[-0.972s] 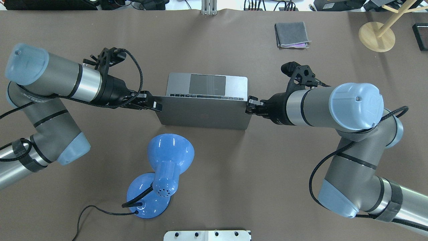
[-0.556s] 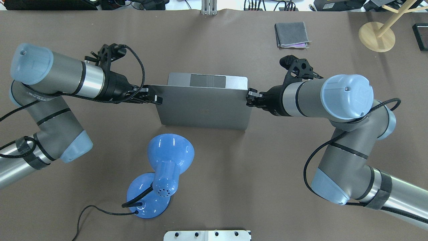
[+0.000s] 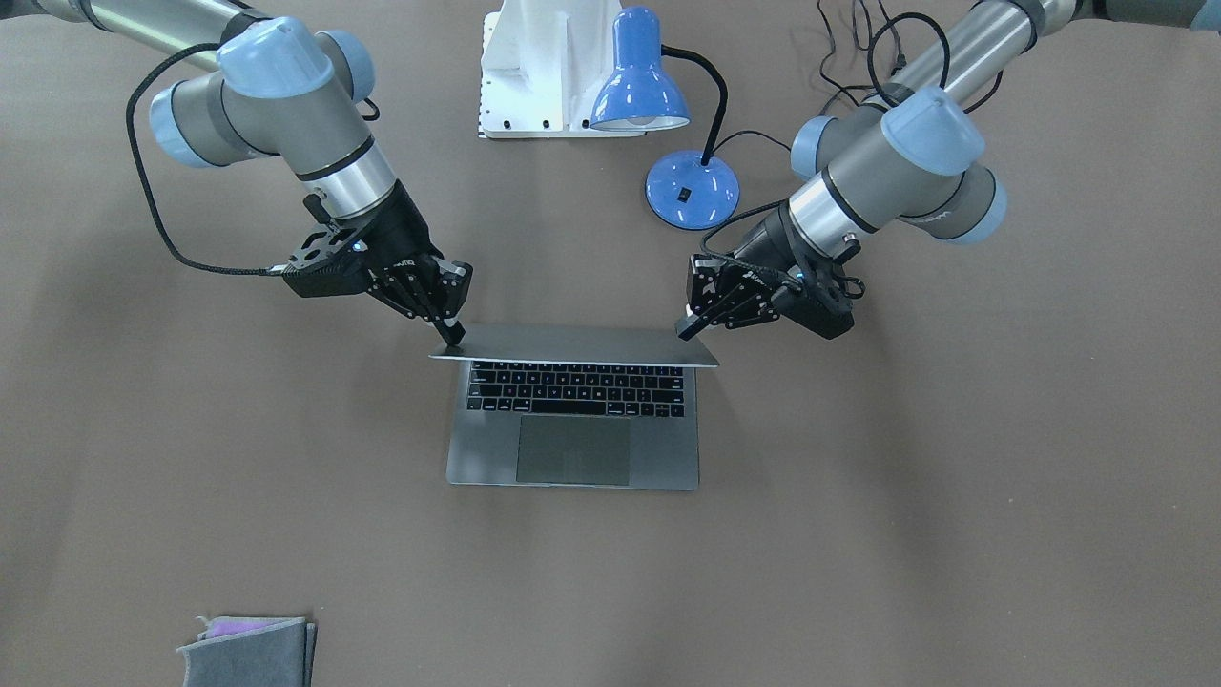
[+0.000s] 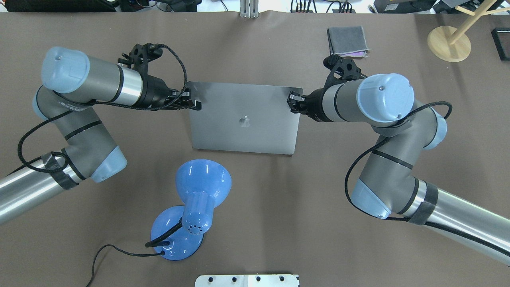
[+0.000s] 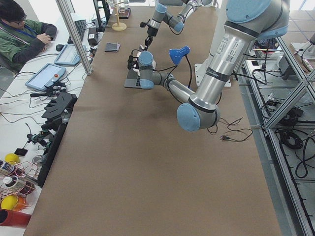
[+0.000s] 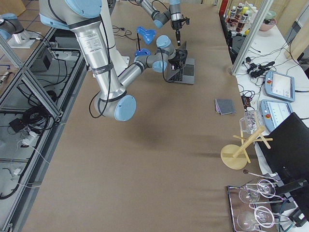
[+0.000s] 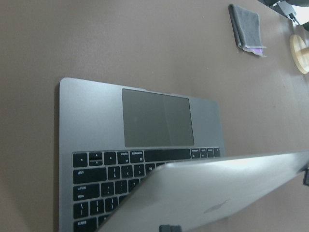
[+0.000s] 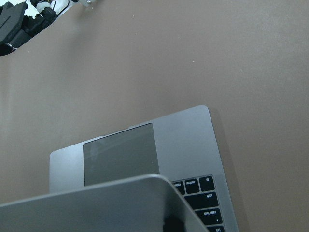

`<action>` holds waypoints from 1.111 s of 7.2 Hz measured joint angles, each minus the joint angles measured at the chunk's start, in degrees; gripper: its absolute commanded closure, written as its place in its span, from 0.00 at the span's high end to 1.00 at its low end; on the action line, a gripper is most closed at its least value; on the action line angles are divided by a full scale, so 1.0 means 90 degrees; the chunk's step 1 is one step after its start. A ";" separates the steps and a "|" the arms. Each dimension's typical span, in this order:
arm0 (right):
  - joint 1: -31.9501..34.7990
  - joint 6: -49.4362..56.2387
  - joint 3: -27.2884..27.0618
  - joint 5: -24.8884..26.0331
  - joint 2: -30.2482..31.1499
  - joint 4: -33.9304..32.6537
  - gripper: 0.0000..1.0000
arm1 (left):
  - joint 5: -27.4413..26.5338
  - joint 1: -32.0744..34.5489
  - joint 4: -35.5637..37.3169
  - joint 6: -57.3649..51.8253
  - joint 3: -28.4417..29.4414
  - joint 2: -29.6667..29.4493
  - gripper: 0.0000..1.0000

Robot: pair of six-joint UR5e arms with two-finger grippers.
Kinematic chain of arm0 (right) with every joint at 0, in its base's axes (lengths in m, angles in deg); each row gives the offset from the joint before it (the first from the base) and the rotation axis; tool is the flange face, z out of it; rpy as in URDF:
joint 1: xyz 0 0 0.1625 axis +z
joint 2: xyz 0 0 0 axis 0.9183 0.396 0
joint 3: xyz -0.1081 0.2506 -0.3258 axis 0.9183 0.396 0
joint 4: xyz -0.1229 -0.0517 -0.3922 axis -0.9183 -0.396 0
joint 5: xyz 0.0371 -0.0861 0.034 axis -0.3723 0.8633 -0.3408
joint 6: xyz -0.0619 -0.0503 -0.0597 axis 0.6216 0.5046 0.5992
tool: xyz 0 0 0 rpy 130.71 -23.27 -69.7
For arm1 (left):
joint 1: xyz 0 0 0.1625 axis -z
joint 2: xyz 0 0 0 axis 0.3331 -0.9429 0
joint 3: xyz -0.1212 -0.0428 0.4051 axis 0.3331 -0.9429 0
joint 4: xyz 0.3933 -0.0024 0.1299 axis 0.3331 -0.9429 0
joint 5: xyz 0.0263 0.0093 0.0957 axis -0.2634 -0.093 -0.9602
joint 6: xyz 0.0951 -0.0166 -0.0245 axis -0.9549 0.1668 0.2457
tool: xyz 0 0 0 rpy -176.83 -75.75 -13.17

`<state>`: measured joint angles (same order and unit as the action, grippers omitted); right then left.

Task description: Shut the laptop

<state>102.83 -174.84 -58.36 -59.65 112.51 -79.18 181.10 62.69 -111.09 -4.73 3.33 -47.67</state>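
Next, I should push the laptop lid, now tilted over the base, further down with the shut fingers of my right gripper so that it closes over the black keyboard and trackpad (image 3: pixel 573 407).
The space-grey laptop (image 4: pixel 244 119) sits mid-table with its lid tilted low over the base, partly open. From overhead the lid with the dark apple logo hides the keyboard. In the front-facing view the lid's edge (image 3: pixel 572 345) hangs above the black keyboard (image 3: pixel 575 388) and trackpad (image 3: pixel 572 448). My left gripper (image 4: pixel 195 103) is shut, its tips against the lid's far left corner; it also shows in the front-facing view (image 3: pixel 685 330). My right gripper (image 4: pixel 293 104) is shut against the lid's far right corner, also in the front-facing view (image 3: pixel 450 332). Both wrist views show the lid's back over the keys.
A blue desk lamp (image 4: pixel 199 199) with a black cord stands just on the robot's side of the laptop. A folded grey cloth (image 4: pixel 348 41) and a wooden stand (image 4: pixel 449 43) lie far right. The white robot base plate (image 4: pixel 247 280) is at the near edge.
Both grippers have moved away from the robot with the lid's top edge. The lid has swung further down; it now covers the keyboard and trackpad from overhead, and the logo shows.
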 measured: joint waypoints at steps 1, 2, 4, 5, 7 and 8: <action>0.0003 0.0005 0.0271 0.0080 -0.0125 0.0007 0.00 | -0.0226 -0.0008 -0.0002 -0.0063 0.0357 -0.0184 0.00; 0.0003 0.0008 0.0571 0.0161 -0.0235 0.0011 0.00 | -0.0505 -0.0017 0.0017 -0.0174 0.0782 -0.0378 0.00; -0.0022 0.0009 0.1121 0.0361 -0.0464 0.0012 0.00 | -0.0918 -0.0043 0.0190 -0.0469 0.1470 -0.0664 0.00; -0.0035 0.0009 0.1196 0.0395 -0.0509 0.0015 0.00 | -0.0977 -0.0047 0.0245 -0.0567 0.1567 -0.0700 0.00; 0.0012 0.0009 0.1037 0.0343 -0.0516 -0.0001 0.00 | -0.0724 -0.0001 0.0355 -0.0619 0.1293 -0.0690 0.00; 0.0162 0.0009 0.0853 0.0118 -0.0461 -0.0046 0.00 | -0.0275 0.0118 0.0648 -0.0617 0.0925 -0.0627 0.00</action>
<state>104.29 -174.75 -50.68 -58.59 108.36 -79.59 178.63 63.75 -105.27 -10.29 11.65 -53.31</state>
